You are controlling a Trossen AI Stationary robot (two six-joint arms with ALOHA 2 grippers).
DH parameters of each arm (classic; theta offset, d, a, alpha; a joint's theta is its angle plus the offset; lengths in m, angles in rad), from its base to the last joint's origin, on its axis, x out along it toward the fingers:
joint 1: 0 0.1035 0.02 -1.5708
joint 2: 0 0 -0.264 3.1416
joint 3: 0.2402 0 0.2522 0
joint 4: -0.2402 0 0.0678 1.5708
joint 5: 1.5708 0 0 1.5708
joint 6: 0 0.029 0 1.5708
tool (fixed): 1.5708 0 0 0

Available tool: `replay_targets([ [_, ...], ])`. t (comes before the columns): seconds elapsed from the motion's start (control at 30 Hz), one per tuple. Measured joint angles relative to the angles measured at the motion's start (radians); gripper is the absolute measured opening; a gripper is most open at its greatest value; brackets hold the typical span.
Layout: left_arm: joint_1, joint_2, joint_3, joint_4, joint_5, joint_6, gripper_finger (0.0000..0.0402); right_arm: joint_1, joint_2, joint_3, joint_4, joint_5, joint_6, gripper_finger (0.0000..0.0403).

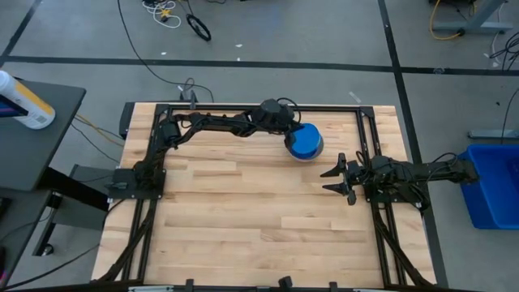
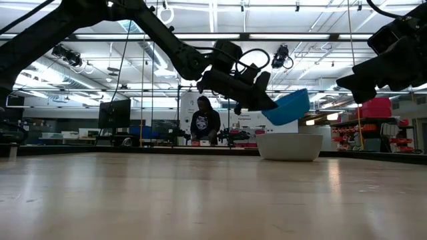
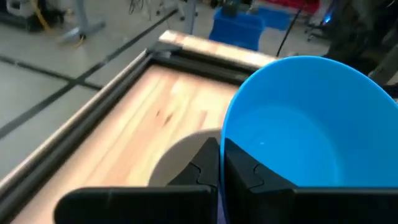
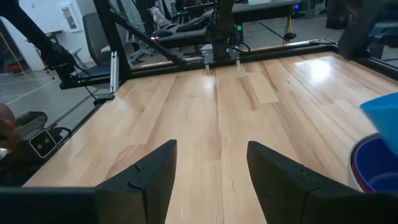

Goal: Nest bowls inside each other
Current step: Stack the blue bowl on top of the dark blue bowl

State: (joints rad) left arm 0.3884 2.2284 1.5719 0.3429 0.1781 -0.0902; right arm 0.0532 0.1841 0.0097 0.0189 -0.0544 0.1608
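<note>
My left gripper is carrying the light blue bowl. It will let go of that bowl inside the grey bowl [image 1: 303,148] that stands on the table.
My left gripper [image 1: 285,138] reaches to the table's far right part and is shut on a light blue bowl [image 3: 311,124], which hangs tilted [image 2: 287,107] just above a grey bowl [image 2: 289,147] standing on its base on the table. In the right wrist view a dark blue bowl [image 4: 373,167] with a reddish rim around it shows beneath the light blue bowl [image 4: 382,115]. My right gripper [image 1: 339,177] waits open at the table's right side, with nothing between its fingers [image 4: 208,168]. My left gripper pinches the light blue bowl's wall at its rim [image 3: 229,140], with one finger inside the bowl and one outside. The fingers [image 3: 245,171] come from the table's left, slanting slightly down. The bowl is lifted clear and tilted, its far side higher, above the grey bowl [image 3: 180,158].
A dark metal frame [image 1: 162,146] runs round the table's left, far and right sides. Bare wood [image 1: 259,219] fills the middle and near part of the table. A person [image 2: 205,121] stands in the room far behind the table.
</note>
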Motion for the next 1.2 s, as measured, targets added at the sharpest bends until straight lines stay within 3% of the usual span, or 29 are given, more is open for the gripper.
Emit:
replay_targets([
  [0.33,0.011,0.001,0.000,-0.038,-0.062,0.018,0.0006,0.000,0.000,0.000,0.000,0.000,0.000,0.0189],
  [0.53,0.005,0.079,0.053,-0.060,-0.062,0.001,0.0006,0.000,0.000,0.000,0.001,-0.001,0.010,0.0191],
  [0.7,0.002,0.130,0.111,-0.144,-0.060,-0.008,0.0006,0.000,0.000,0.000,0.001,-0.002,0.023,0.0199],
  [1.2,-0.024,0.115,0.171,-0.343,-0.115,0.041,0.0006,0.000,0.000,0.000,0.001,0.000,0.041,0.0222],
])
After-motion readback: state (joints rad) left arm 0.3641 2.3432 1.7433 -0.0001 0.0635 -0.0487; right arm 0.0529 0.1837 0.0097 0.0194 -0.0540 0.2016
